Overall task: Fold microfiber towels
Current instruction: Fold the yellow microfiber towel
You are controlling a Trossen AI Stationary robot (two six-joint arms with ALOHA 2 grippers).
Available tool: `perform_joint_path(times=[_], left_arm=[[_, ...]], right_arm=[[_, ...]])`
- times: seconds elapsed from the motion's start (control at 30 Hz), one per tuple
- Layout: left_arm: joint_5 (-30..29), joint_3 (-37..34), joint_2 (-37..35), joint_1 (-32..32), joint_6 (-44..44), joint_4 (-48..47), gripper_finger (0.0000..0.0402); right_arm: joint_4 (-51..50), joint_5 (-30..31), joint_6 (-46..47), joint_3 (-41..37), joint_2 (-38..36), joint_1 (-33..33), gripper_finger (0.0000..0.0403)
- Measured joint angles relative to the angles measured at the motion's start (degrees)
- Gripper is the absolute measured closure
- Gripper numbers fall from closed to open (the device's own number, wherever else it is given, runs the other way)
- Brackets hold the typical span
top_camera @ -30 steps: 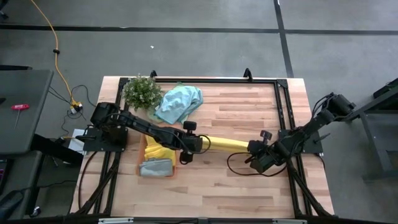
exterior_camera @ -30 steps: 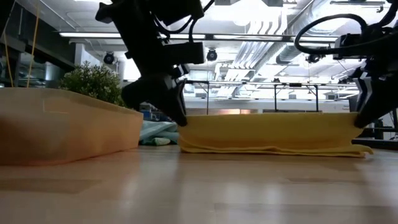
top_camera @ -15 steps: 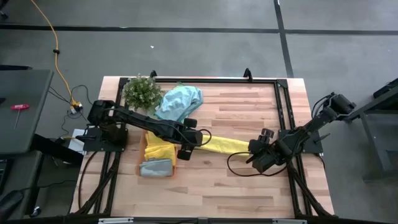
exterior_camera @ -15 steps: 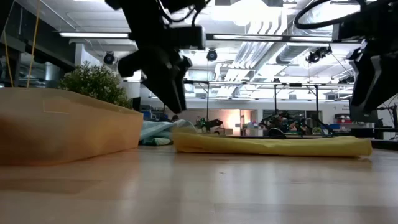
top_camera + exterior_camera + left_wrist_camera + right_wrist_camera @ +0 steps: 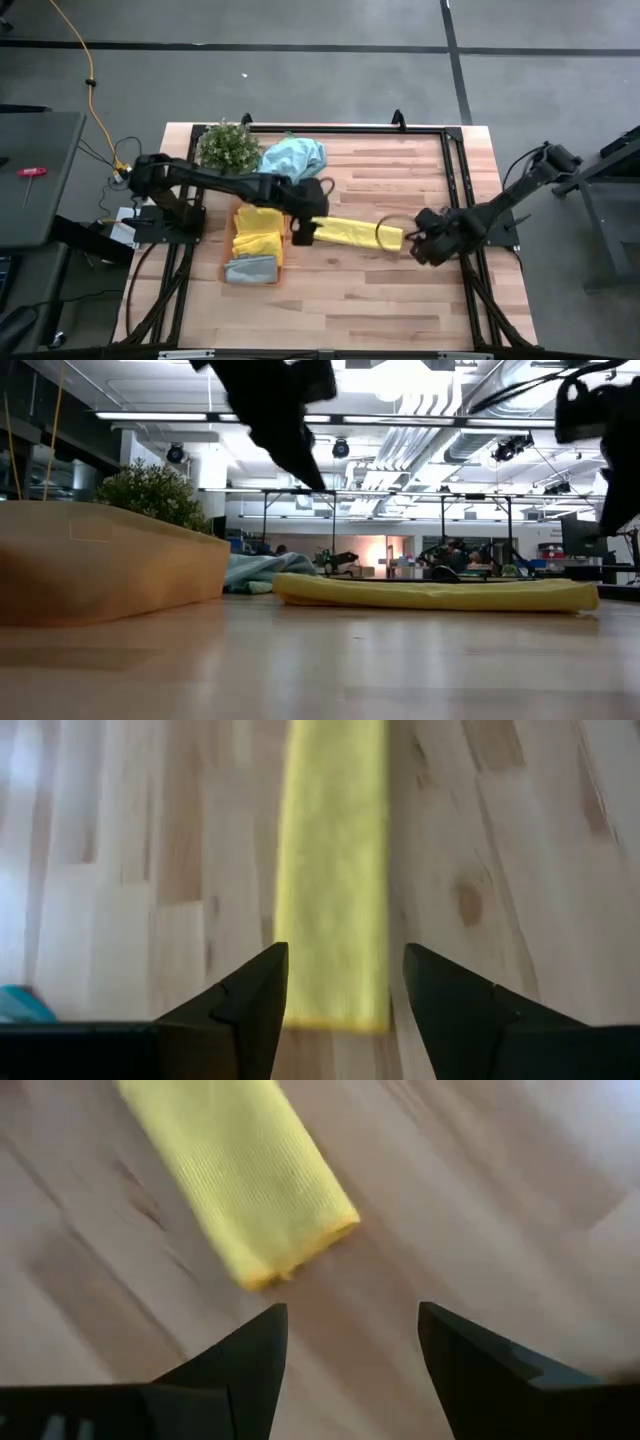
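Observation:
My left gripper will pinch its end [image 5: 335,1005] near the tray, as the yellow towel's long piece lies slanted across the wood, and straighten that piece before the next fold.
A yellow towel [image 5: 358,233], folded into a long narrow strip, lies flat on the table [image 5: 400,300]; it also shows in the low view [image 5: 435,594]. My left gripper [image 5: 345,1010] hangs open above the strip's left end [image 5: 335,1005], touching nothing. My right gripper [image 5: 350,1370] hangs open just past the strip's right end [image 5: 300,1240], also clear of it. In the low view both grippers are raised well above the cloth, and only the left gripper's fingers [image 5: 300,445] show clearly.
An orange tray [image 5: 228,252] at the left holds a folded yellow towel [image 5: 258,232] and a grey one [image 5: 250,270]. A crumpled light blue towel [image 5: 290,158] and a green plant [image 5: 225,148] sit at the far left. Bare wood lies along the near edge.
Both grippers have opened and let go of the yellow towel's ends, then risen. The towel, held up as a tall band before, has dropped flat onto the table as a low strip.

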Motion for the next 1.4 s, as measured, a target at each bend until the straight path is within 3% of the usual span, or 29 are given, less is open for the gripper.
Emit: perform_joint_path(times=[0.27,0.5,0.83,1.17,1.4], left_arm=[[7.32,-0.03,3.22,6.17,-8.52,2.18,0.0213],[11.28,-0.05,6.34,7.16,-18.64,0.12,0.0214],[2.64,0.04,7.92,5.60,-21.25,-4.96,0.0240],[2.43,-2.65,9.17,4.06,-19.75,-7.31,0.0271],[-0.24,-5.52,9.17,3.77,-14.33,-8.00,0.0316]], right_arm=[[23.16,-0.84,31.99,-16.21,-17.40,0.00,0.0185],[40.87,2.15,43.07,-27.84,-18.70,-0.04,0.0185],[43.09,1.73,46.67,-29.98,-13.72,-2.70,0.0185],[50.51,1.22,43.46,-29.79,-6.62,-6.01,0.0185],[50.85,1.41,42.88,-29.87,-6.56,-6.12,0.0185]])
